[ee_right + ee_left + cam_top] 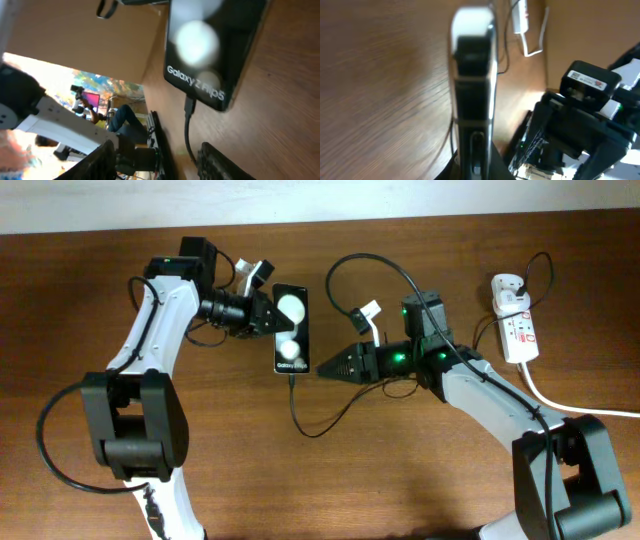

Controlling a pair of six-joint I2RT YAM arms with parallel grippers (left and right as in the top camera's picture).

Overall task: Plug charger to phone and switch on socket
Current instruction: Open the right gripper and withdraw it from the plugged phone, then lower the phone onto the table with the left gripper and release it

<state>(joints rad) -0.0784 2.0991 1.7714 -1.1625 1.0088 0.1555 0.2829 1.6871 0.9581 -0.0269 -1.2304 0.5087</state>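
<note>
Next, I let go of the black phone with my left gripper, flat on the table (276, 362) beneath its near end, between my two grippers. The phone now stands edge-on between the jaws.
The black phone (291, 328) is held up over the table with two white blobs on its screen. My left gripper (270, 315) is shut on its left edge; in the left wrist view the phone (472, 85) stands edge-on between the jaws. The thin black cable has its plug tip (189, 106) seated in the phone's (215, 45) near end below the lettering. My right gripper (325, 368) is open just right of that end, and the cable hangs clear of its fingers (225, 165). The white socket (520, 335) lies far right with the adapter (505, 288) in it.
A thick white cord (565, 405) runs from the socket off the right edge. The black cable loops under my right arm (470, 385) across the table's middle. The right arm (585, 115) fills the left wrist view's right side.
</note>
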